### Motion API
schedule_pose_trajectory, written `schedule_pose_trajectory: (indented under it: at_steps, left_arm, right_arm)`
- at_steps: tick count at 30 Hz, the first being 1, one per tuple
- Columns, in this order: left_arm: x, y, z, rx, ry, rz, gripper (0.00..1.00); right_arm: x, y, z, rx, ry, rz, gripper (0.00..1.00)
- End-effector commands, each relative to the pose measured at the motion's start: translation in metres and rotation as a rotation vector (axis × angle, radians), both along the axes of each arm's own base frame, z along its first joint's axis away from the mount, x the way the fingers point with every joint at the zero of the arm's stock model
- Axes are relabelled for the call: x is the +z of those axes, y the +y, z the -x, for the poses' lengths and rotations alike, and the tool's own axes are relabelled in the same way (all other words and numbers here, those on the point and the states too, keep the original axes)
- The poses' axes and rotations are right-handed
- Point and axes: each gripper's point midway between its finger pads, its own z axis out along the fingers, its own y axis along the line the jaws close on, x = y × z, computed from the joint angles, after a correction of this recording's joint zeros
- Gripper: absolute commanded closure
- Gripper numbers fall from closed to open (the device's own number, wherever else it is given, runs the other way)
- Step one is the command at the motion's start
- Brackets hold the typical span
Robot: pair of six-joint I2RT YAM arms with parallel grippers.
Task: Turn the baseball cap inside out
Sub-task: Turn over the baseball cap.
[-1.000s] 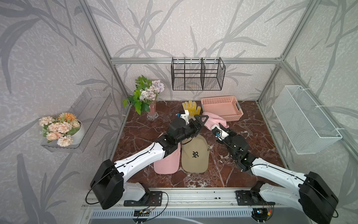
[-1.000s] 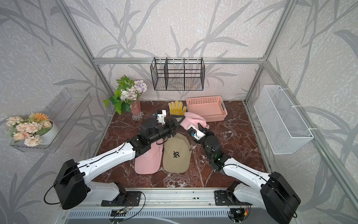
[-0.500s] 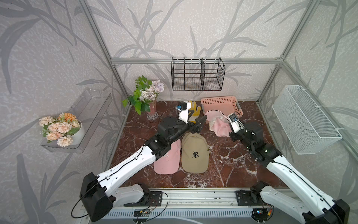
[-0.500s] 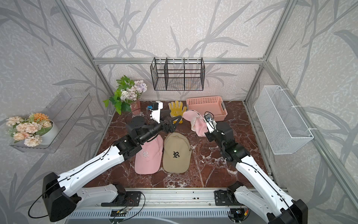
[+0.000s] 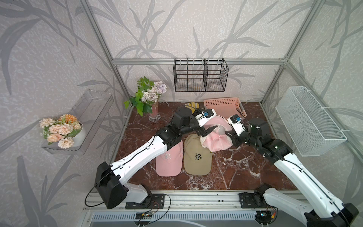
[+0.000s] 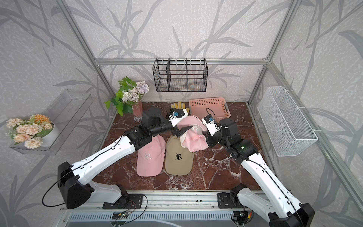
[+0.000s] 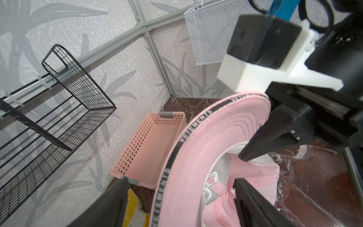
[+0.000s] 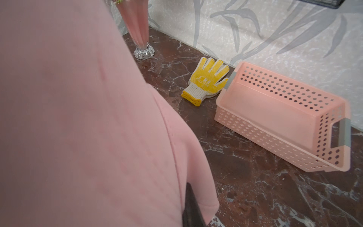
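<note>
The cap's top sags while my right gripper pinches the end of the brim, so it should take the top's lower side [image 5: 219, 145] once my left gripper holds the brim.
A pink baseball cap [image 5: 216, 142] [image 6: 196, 142] hangs in the air over the back of a tan cap. My right gripper [image 5: 230, 137] [image 6: 206, 137] is shut on its edge. In the left wrist view its black fingers [image 7: 261, 141] grip the pink cap near the end of the black lettered tape. My left gripper [image 5: 208, 132] [image 6: 183, 132] [image 7: 179, 179] is open, one finger on each side of the brim and crown edge. In the right wrist view pink cloth [image 8: 78, 118] fills about the left half of the frame and covers all but one dark finger [image 8: 189, 206].
A second pink cap [image 5: 169, 159] and a tan cap [image 5: 197, 157] lie side by side on the marble table [image 5: 235, 173]. At the back are a pink basket [image 5: 224, 105], a yellow glove [image 8: 208, 78] and a flower vase [image 5: 154, 114]. A white wire basket [image 5: 308, 125] hangs at right.
My right gripper has lifted the pink cap off the table and carried it up and toward the middle. My left gripper rose with it, narrowed a little, and now straddles the brim.
</note>
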Motion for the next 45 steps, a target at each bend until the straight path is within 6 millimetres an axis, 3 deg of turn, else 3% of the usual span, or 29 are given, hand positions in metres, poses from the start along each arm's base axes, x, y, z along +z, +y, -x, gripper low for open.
schedule_pose_trajectory:
  at_steps: [1, 5, 9, 13, 17, 22, 28, 34, 45]
  left_arm:
    - [-0.002, -0.007, 0.010, -0.099, -0.012, -0.053, 0.19]
    - [-0.010, -0.015, 0.024, -0.200, 0.033, -0.061, 0.34]
    - [-0.017, -0.018, 0.030, -0.241, 0.069, -0.062, 0.62]
    - [-0.013, -0.013, 0.022, -0.193, 0.110, -0.042, 1.00]
    - [0.003, 0.000, 0.019, -0.167, 0.113, 0.020, 1.00]
    - [0.034, 0.029, 0.019, -0.212, 0.143, 0.135, 1.00]
    - [0.052, 0.051, 0.024, -0.219, 0.130, 0.190, 1.00]
    - [0.063, 0.059, 0.025, -0.227, 0.126, 0.231, 1.00]
    - [0.066, 0.060, 0.020, -0.223, 0.142, 0.267, 1.00]
  right_arm:
    - [0.017, 0.009, 0.010, 0.060, 0.000, -0.055, 1.00]
    - [0.018, 0.010, 0.008, 0.064, -0.001, -0.063, 1.00]
    - [0.021, 0.014, 0.008, 0.076, -0.016, -0.088, 1.00]
    - [0.019, 0.016, 0.009, 0.087, -0.019, -0.103, 1.00]
    - [0.014, 0.019, 0.010, 0.099, -0.017, -0.128, 1.00]
    - [0.007, 0.018, 0.011, 0.117, -0.024, -0.181, 0.74]
    - [0.005, 0.026, 0.024, 0.231, -0.029, -0.275, 0.65]
    - [-0.004, 0.038, 0.039, 0.347, 0.021, -0.312, 0.63]
    - [0.009, 0.052, 0.064, 0.517, 0.083, -0.423, 0.67]
